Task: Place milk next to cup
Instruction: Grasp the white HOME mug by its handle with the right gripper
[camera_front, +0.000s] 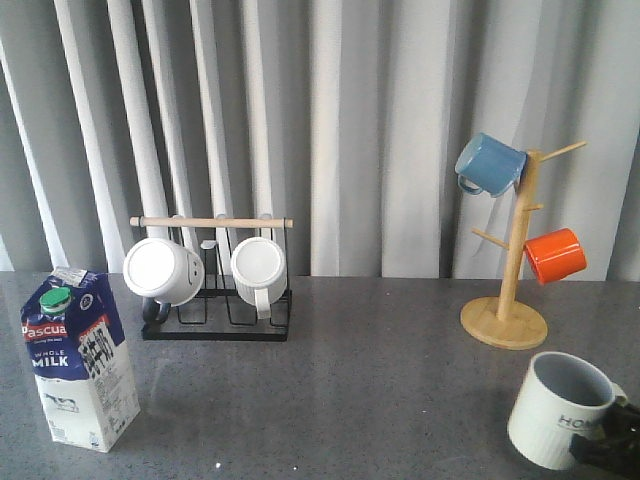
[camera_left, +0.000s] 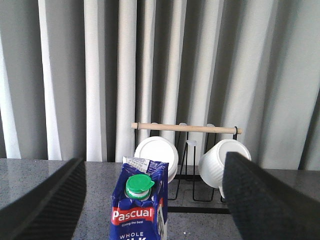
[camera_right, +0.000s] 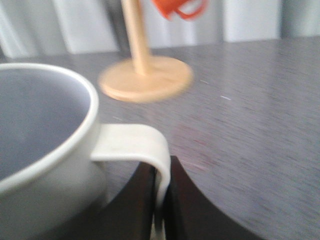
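My right gripper is holding the cup. It will let go of the cup on the front of the table, ahead of the gap (camera_front: 368, 458) between rack and mug tree.
The milk (camera_front: 78, 360) is a tall blue-and-white carton with a green cap and stands upright at the table's front left. In the left wrist view the milk (camera_left: 140, 210) stands ahead of my left gripper (camera_left: 155, 167), in line with the gap between its wide-open black fingers (camera_left: 45, 205), which touch nothing. The left gripper is out of the front view. The cup (camera_front: 555, 410), an off-white ribbed mug lettered "HOME", is at the front right, slightly tilted. My right gripper (camera_front: 612, 442) is shut on its handle; in the right wrist view the handle (camera_right: 150, 145) is pinched between the fingers of that gripper (camera_right: 161, 200).
A black wire rack (camera_front: 215, 325) with a wooden bar holds two plain white mugs at the back left. A wooden mug tree (camera_front: 505, 322) at the back right carries a blue mug (camera_front: 490, 165) and an orange mug (camera_front: 555, 255). Grey curtains hang behind the table.
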